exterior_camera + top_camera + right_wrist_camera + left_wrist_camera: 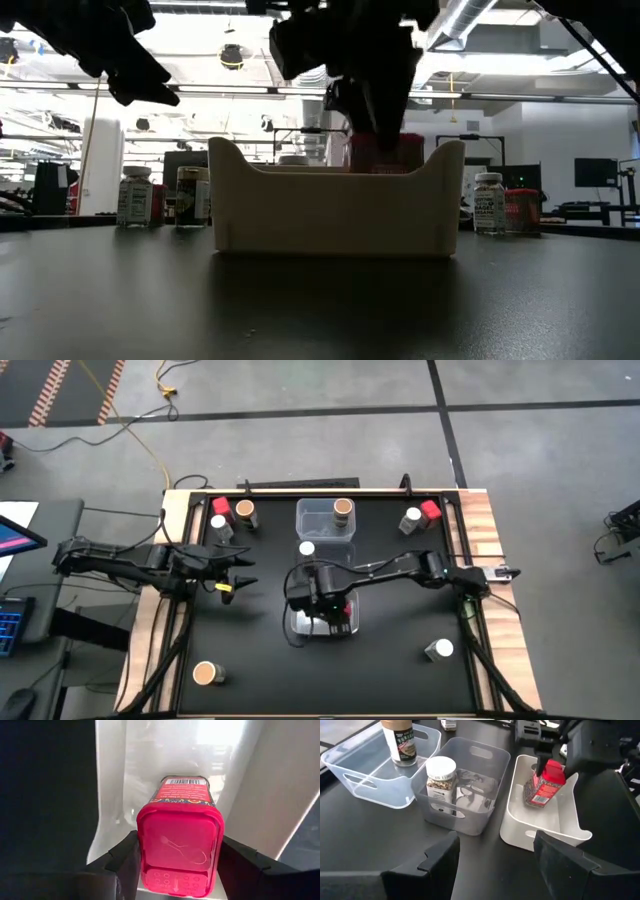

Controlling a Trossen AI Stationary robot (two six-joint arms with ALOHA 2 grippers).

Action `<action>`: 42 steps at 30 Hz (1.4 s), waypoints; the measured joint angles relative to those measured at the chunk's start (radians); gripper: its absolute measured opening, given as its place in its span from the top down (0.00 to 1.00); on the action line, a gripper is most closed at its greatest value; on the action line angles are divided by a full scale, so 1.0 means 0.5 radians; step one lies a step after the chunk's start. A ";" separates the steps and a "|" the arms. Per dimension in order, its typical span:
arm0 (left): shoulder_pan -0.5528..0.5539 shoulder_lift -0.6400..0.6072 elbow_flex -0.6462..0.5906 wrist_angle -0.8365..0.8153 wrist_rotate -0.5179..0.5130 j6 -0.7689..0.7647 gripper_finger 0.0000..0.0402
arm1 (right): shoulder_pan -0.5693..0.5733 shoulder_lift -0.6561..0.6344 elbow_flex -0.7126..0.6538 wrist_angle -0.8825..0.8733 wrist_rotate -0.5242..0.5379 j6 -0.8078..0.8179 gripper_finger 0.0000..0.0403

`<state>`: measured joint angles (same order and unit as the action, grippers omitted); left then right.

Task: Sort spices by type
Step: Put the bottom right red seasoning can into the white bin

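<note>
My right gripper should set the red jar, now held over the white bin, down inside the white bin, close to its side (340,605) (206,809) beside the middle grey bin.
My right gripper (333,610) is over the white bin (300,628) at the table's middle, shut on a red square-topped spice jar (544,785). My left gripper (240,574) hovers open to that bin's left, touching nothing. A brown-topped jar (342,508) stands in the far clear bin (310,520), and a white-topped jar (441,780) in the middle grey bin (485,785). Loose jars stand on the table: three at the far left (230,515), two at the far right (421,515), a brown-topped one (207,673) near left and a white-topped one (440,650) near right. My right gripper pinches the red jar by two opposite sides of its square cap (180,845), one finger (125,857) on each side. It comes from above, pointing nearly straight down. The jar hangs tilted with its lower end (530,800) inside the white bin; whether it touches the floor I cannot tell.
The three bins stand in a row from the far edge toward the near edge along the table's middle. Bare black tabletop lies near me (330,680) and on both sides of the bins. The table has raised black side rails (490,530).
</note>
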<state>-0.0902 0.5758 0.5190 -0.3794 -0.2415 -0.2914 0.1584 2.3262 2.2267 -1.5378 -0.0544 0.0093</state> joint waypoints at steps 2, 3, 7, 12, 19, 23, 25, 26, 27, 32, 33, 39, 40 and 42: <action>0.000 0.000 0.000 0.000 0.000 -0.017 0.40 | -0.016 -0.037 -0.036 0.102 0.001 0.009 0.40; 0.000 0.000 0.000 0.000 0.000 -0.018 0.40 | -0.029 -0.067 -0.055 0.145 0.000 0.023 0.40; 0.000 0.000 0.000 0.000 0.000 -0.038 0.40 | -0.085 -0.153 -0.131 0.146 0.004 0.026 0.40; 0.000 0.000 0.000 0.000 0.000 -0.039 0.40 | -0.135 -0.245 -0.321 0.265 -0.079 0.009 0.40; 0.000 0.000 0.000 0.000 0.000 -0.039 0.40 | -0.135 -0.395 -0.553 0.457 -0.153 -0.003 0.40; 0.000 0.000 0.000 0.000 0.000 -0.039 0.40 | -0.175 -0.414 -0.625 0.516 -0.197 0.001 0.40; 0.000 0.000 0.000 0.000 -0.001 -0.039 0.40 | -0.195 -0.411 -0.636 0.541 -0.198 0.018 0.40; 0.000 0.000 0.000 0.000 -0.001 -0.039 0.40 | -0.207 -0.401 -0.635 0.533 -0.210 0.028 0.40; 0.000 0.000 0.000 0.000 -0.004 -0.039 0.40 | -0.213 -0.397 -0.636 0.525 -0.212 0.032 0.40; 0.000 0.000 0.000 -0.001 -0.013 -0.039 0.40 | -0.232 -0.390 -0.637 0.536 -0.212 0.029 0.40; 0.000 0.000 0.000 -0.001 -0.013 -0.039 0.40 | -0.232 -0.391 -0.637 0.535 -0.211 0.024 0.40; 0.000 0.000 0.000 -0.001 -0.013 -0.020 0.40 | -0.242 -0.390 -0.637 0.536 -0.211 0.017 0.38; 0.000 0.000 0.000 -0.001 -0.014 -0.019 0.40 | -0.243 -0.390 -0.637 0.539 -0.211 0.017 0.38; 0.000 0.000 0.000 -0.001 -0.013 -0.018 0.40 | -0.244 -0.390 -0.637 0.547 -0.211 0.017 0.37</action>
<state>-0.0902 0.5758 0.5190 -0.3798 -0.2481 -0.3004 0.0364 2.1311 1.9079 -1.2642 -0.1600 0.0177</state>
